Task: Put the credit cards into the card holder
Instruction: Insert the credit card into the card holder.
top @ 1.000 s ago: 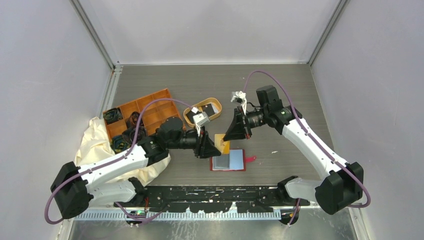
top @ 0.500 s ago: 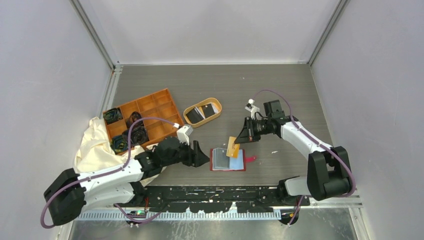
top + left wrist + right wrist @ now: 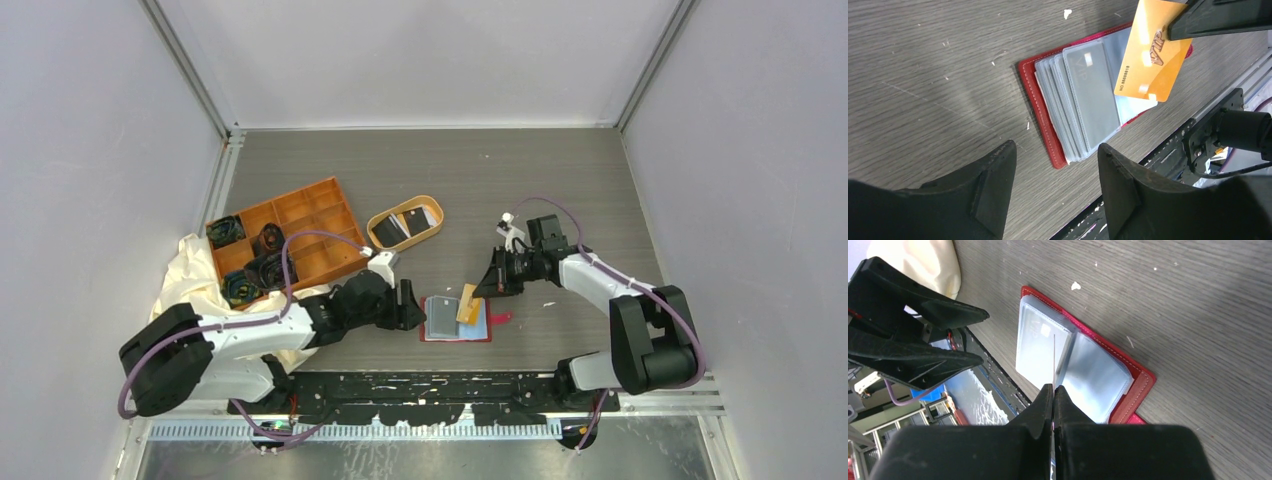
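Note:
My right gripper should release the gold card, now held tilted over the sleeves, in the grey sleeve (image 3: 447, 299) (image 3: 1060, 347) near the fold of the red card holder.
The red card holder (image 3: 483, 332) lies open on the table with its grey-clear sleeves up. It also shows in the left wrist view (image 3: 1042, 116) and the right wrist view (image 3: 1137, 385). My right gripper (image 3: 484, 290) is shut on a gold card (image 3: 467, 303), held tilted, its lower edge over the sleeves. The gold card reads "VIP" in the left wrist view (image 3: 1148, 55) and is edge-on in the right wrist view (image 3: 1054, 357). My left gripper (image 3: 414, 306) is open and empty, low beside the holder's left edge. Dark and pale cards (image 3: 403, 225) lie in the oval tan dish (image 3: 434, 206).
An orange compartment tray (image 3: 305, 215) with dark items stands at the left, beside a cream cloth (image 3: 190, 285). A black rail (image 3: 430, 385) runs along the near table edge, close to the holder.
My right gripper has come down and toward me with the gold card, from above the table to the open holder. My left gripper has drawn back from the card and dropped low at the holder's left.

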